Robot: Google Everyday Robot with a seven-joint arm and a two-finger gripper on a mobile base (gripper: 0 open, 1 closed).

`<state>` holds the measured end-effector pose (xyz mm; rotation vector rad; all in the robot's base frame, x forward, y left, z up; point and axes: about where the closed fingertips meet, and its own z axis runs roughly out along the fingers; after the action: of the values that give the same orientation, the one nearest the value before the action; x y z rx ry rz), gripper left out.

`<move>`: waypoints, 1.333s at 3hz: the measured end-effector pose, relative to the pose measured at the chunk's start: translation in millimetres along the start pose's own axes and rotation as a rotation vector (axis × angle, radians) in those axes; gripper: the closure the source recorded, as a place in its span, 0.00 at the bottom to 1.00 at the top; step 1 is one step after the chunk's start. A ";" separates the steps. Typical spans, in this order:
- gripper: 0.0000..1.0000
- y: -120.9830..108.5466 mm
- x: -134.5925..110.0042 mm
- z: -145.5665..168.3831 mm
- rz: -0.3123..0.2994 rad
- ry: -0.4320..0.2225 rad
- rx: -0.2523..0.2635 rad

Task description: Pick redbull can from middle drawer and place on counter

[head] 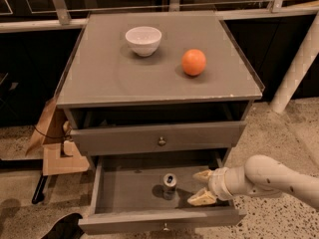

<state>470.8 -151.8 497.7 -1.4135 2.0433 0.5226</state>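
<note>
The redbull can's body [169, 186] will get gripped just below its silver top, standing in the middle drawer.
The redbull can [169, 181] stands upright inside the open middle drawer [124, 193], near its centre, silver top showing. My gripper [200, 187] reaches in from the right on a white arm, just right of the can and a small gap away from it. Its two pale fingers [202, 198] are spread apart with nothing between them. The counter [109, 78] is the grey cabinet top above.
A white bowl [143, 40] and an orange [193, 62] sit on the counter. The top drawer [158, 138] is slightly out, above the middle one. Cardboard [52, 148] leans at the cabinet's left. A white post [296, 68] stands at right.
</note>
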 end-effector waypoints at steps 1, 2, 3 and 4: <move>0.23 -1.2 1.2 8.7 -0.001 -0.018 -0.008; 0.27 -7.3 0.4 25.2 0.000 -0.041 -0.011; 0.29 -12.5 0.3 41.7 0.011 -0.060 -0.018; 0.28 -17.6 -0.7 62.8 0.017 -0.083 -0.028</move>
<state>502.9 -118.8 451.5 -1.3682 1.9907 0.6092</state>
